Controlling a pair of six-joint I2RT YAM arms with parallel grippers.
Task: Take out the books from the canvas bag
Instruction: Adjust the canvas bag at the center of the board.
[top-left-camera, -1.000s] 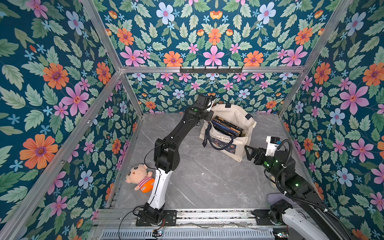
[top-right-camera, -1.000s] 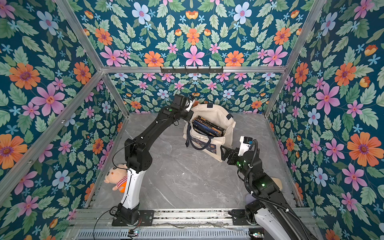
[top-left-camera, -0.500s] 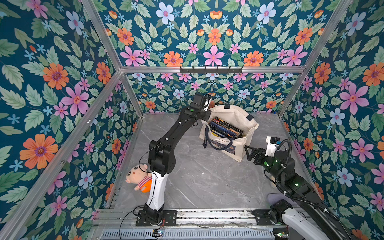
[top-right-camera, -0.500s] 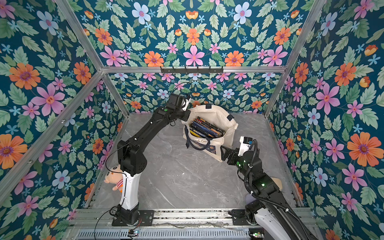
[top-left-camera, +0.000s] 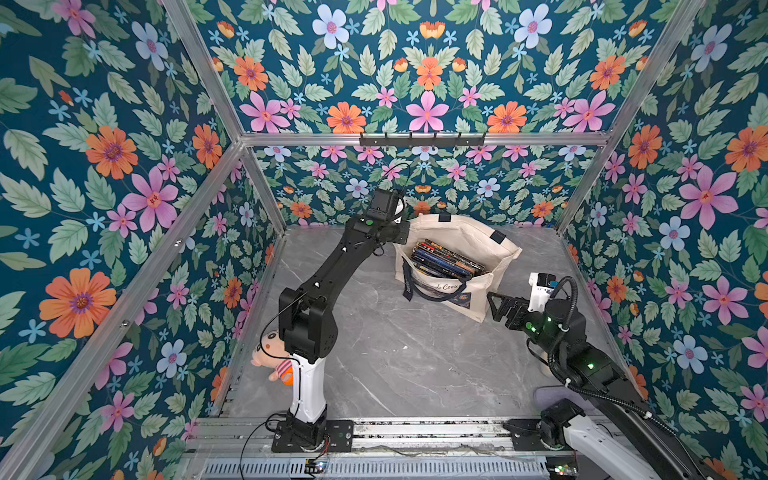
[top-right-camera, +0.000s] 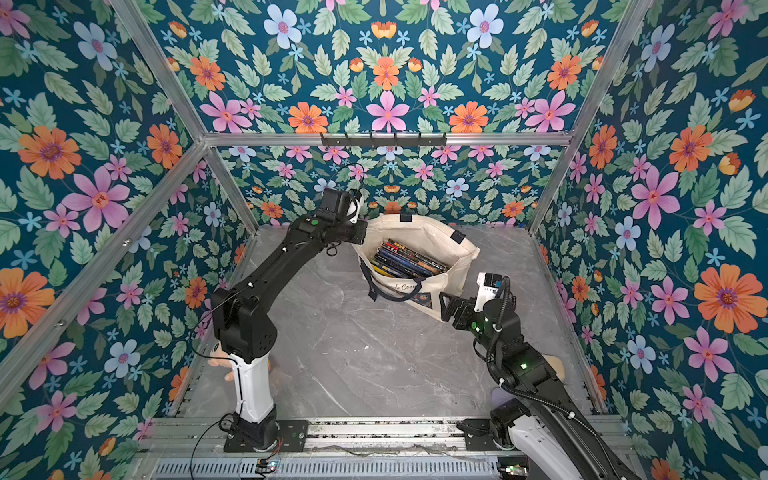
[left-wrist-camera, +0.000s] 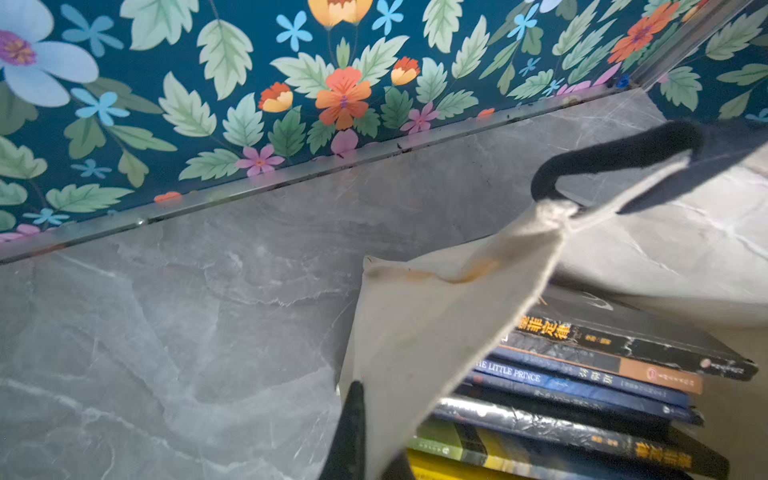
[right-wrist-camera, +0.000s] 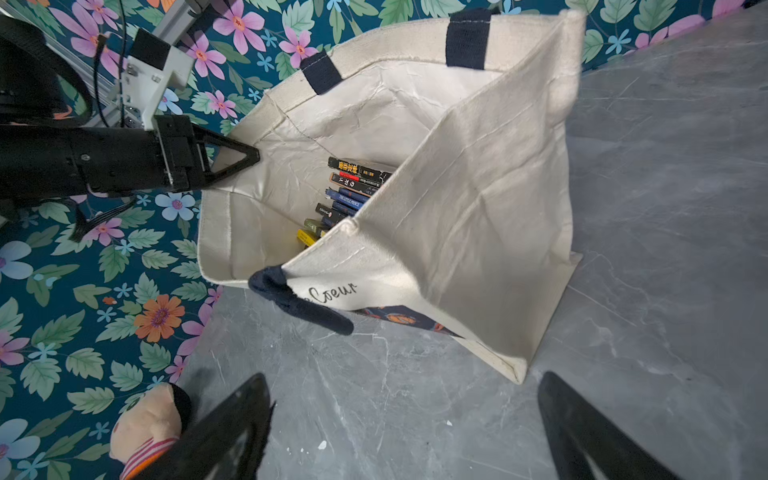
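The front rim (top-left-camera: 473, 279) (right-wrist-camera: 302, 260) of the canvas bag, beside the navy handle's end closest to my right gripper, should be gripped next by that gripper.
The cream canvas bag (top-left-camera: 469, 237) (top-right-camera: 424, 232) stands at the back of the table with its mouth pulled wide. Several books (top-left-camera: 446, 262) (top-right-camera: 409, 264) stand packed inside, spines up, mostly dark with one yellow. My left gripper (top-left-camera: 405, 232) (top-right-camera: 363, 232) is shut on the bag's left rim (left-wrist-camera: 415, 324), and in the right wrist view its tips (right-wrist-camera: 253, 158) pinch the canvas. Near the bag's front right corner (right-wrist-camera: 515, 370), my right gripper (top-left-camera: 492, 305) (right-wrist-camera: 403, 378) stands open with nothing between its fingers, well above the table.
A pink plush doll (top-left-camera: 272, 353) (right-wrist-camera: 145, 428) lies by the left wall behind the left arm's base. A black hook rail (top-left-camera: 422, 139) runs along the back frame. Floral walls close in three sides. A navy handle (top-left-camera: 432, 291) hangs over the bag's front.
My left gripper has drawn the bag's rim a little to the left, spreading the mouth wider. The right arm has not moved.
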